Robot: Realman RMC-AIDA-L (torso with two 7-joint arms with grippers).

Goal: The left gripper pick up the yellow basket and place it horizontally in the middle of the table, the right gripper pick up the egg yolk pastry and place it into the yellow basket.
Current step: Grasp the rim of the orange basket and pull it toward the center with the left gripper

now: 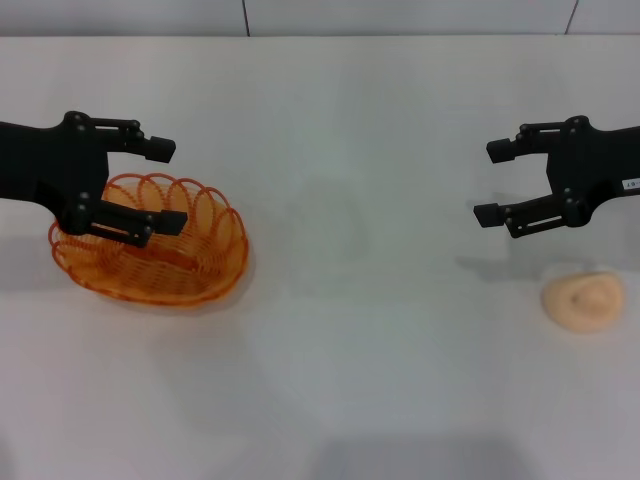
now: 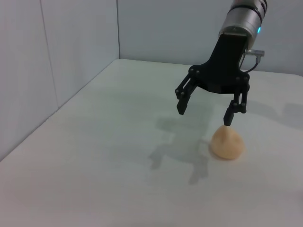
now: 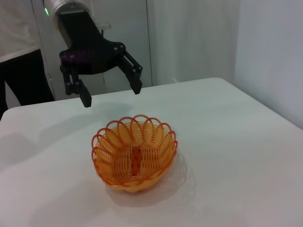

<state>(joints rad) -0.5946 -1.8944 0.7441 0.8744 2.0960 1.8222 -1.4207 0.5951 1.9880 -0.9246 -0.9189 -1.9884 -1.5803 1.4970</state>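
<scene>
Next, my left gripper grips the yellow basket's rim (image 1: 56,231) at the end farthest from the egg yolk pastry.
The yellow basket (image 1: 195,268) sits on the white table (image 1: 350,360) at the left, empty. My left gripper (image 1: 172,186) hovers open over the basket's far-left rim; the right wrist view shows it (image 3: 112,96) above and behind the basket (image 3: 135,156), apart from it. The egg yolk pastry (image 1: 583,302) lies on the table at the right. My right gripper (image 1: 487,182) is open and empty, hovering just beyond and left of the pastry. In the left wrist view it (image 2: 204,116) hangs above the pastry (image 2: 227,144), one fingertip close over its top.
A grey wall (image 1: 400,15) runs behind the table's far edge. A person in dark trousers (image 3: 23,80) stands beyond the table behind the left arm. Bare table surface lies between the basket and the pastry.
</scene>
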